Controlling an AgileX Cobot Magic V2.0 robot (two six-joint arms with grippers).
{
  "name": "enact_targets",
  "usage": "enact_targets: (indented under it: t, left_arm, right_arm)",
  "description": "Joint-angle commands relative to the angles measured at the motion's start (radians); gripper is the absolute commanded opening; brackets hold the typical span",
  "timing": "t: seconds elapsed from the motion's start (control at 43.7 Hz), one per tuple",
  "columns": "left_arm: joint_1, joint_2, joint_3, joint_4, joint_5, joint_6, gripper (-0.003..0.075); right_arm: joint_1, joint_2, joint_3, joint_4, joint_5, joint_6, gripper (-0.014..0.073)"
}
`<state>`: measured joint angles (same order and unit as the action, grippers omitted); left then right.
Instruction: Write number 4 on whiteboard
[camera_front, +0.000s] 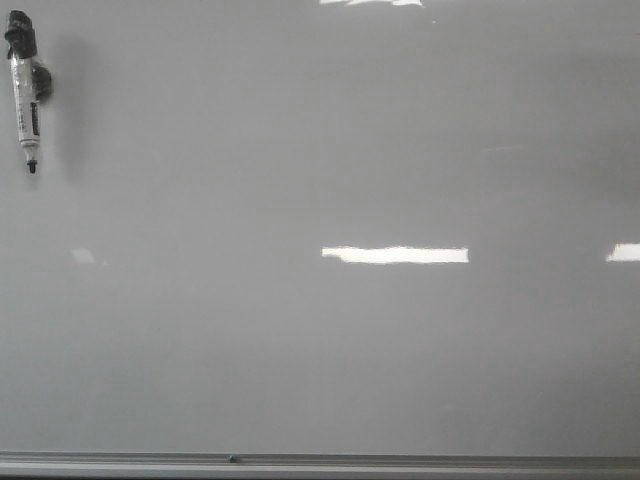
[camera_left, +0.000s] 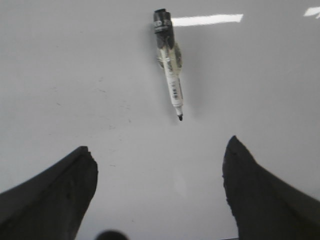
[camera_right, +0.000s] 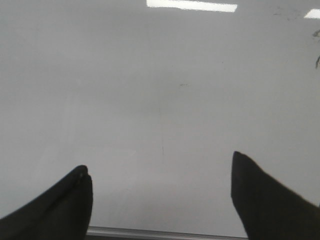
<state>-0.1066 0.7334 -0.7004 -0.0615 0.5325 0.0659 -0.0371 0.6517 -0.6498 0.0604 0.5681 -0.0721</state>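
Observation:
The lower body of the marker pen (camera_front: 29, 128) (camera_left: 176, 96), just above its writing tip, is the next place for my left gripper to go to and close on.
The whiteboard (camera_front: 330, 340) is a glossy pale grey board filling the front view, with a thin metal bottom edge (camera_front: 320, 462). No number 4 shows on it. A white-and-black marker pen (camera_front: 25, 95) hangs at its upper left, tip down. In the left wrist view the marker pen (camera_left: 170, 70) lies ahead of my left gripper (camera_left: 160, 152), which is open and empty, well short of the pen. My right gripper (camera_right: 160, 162) is open and empty over the bare whiteboard (camera_right: 160, 90) near its bottom edge. Neither gripper shows in the front view.
Bright light reflections (camera_front: 395, 255) lie across the board's middle and right. Faint old smudge marks (camera_left: 107, 120) show near the pen. The metal edge (camera_right: 165, 233) runs just below my right fingers.

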Motion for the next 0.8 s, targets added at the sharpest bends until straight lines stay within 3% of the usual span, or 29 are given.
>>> enact_targets:
  t: [0.0, 0.366, 0.778]
  left_arm:
    - [-0.056, 0.044, -0.028, 0.007, -0.107, 0.007, 0.0535]
    - [-0.061, 0.278, -0.028, 0.005, -0.322, -0.14, 0.0533]
    - [-0.061, 0.535, -0.028, 0.002, -0.607, -0.142, 0.0533]
  right_arm:
    - [-0.003, 0.006, -0.026, 0.003, -0.062, 0.0, 0.061]
    - [-0.003, 0.006, -0.026, 0.003, -0.06, 0.0, 0.061]
    - [-0.003, 0.006, -0.026, 0.003, -0.063, 0.0, 0.061]
